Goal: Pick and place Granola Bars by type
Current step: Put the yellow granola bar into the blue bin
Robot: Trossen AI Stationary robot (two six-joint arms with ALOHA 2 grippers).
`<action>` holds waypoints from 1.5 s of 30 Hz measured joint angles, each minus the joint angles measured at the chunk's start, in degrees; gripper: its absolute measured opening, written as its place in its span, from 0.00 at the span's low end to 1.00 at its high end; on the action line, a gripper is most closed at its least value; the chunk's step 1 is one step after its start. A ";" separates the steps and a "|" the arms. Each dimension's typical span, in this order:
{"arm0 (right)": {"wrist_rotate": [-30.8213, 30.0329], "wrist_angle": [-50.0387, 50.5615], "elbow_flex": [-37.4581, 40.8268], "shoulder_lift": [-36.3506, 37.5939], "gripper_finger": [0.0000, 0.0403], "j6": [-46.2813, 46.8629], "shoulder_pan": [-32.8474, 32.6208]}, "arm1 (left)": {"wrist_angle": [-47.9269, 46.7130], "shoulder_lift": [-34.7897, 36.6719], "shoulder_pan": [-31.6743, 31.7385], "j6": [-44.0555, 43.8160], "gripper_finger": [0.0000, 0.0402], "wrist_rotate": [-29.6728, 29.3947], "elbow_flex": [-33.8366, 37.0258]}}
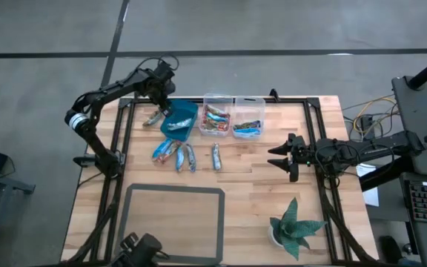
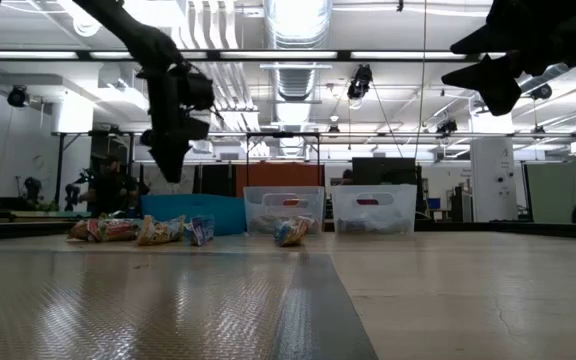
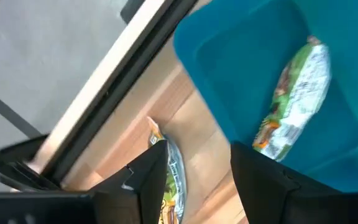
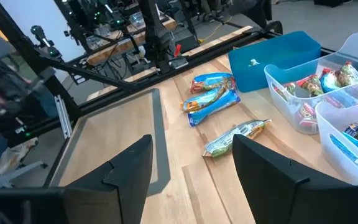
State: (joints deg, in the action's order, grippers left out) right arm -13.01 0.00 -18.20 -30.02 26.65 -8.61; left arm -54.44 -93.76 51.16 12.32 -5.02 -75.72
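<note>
I should next move my left gripper to the middle of the granola bar [image 1: 152, 119] [image 3: 174, 190] that lies between the teal bin and the black rail, and close it there.
Granola bars are spread around three bins at the table's far side. A teal bin [image 1: 178, 122] holds a greenish-silver bar [image 3: 297, 102]. Two clear bins [image 1: 216, 119] [image 1: 247, 119] hold reddish-brown and blue bars. Several loose bars [image 1: 178, 156] lie flat on the wood in front of the bins, blue ones [image 4: 213, 96] and a greenish-silver one [image 4: 235, 137]. Another bar [image 3: 171, 177] lies beside the teal bin's left wall. My left gripper [image 3: 197, 152] hangs open above that spot, pointing down, with that bar on the wood between its fingers. My right gripper [image 1: 279, 157] waits open at the right, raised.
A potted plant [image 1: 295, 226] stands at the near right. A grey framed mat [image 1: 175, 222] lies at the near middle. Black rails [image 1: 128, 126] run along the table's left, right and far edges, and one passes close by my left gripper.
</note>
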 joint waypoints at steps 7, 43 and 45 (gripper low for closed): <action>0.06 0.19 -0.01 0.00 0.52 1.22 0.00 | 6.23 0.04 2.66 0.48 0.39 2.56 10.13; 1.50 2.87 -0.04 -0.02 0.52 6.38 0.03 | 18.84 9.33 6.15 -4.58 0.39 -4.86 27.29; 1.50 2.88 -0.04 -0.02 0.52 6.34 0.03 | 18.87 8.86 5.64 -4.88 0.39 -4.91 27.29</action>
State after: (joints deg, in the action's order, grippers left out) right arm -11.51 2.87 -18.24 -30.04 32.99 -8.58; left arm -35.57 -84.90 56.80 7.44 -9.93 -48.42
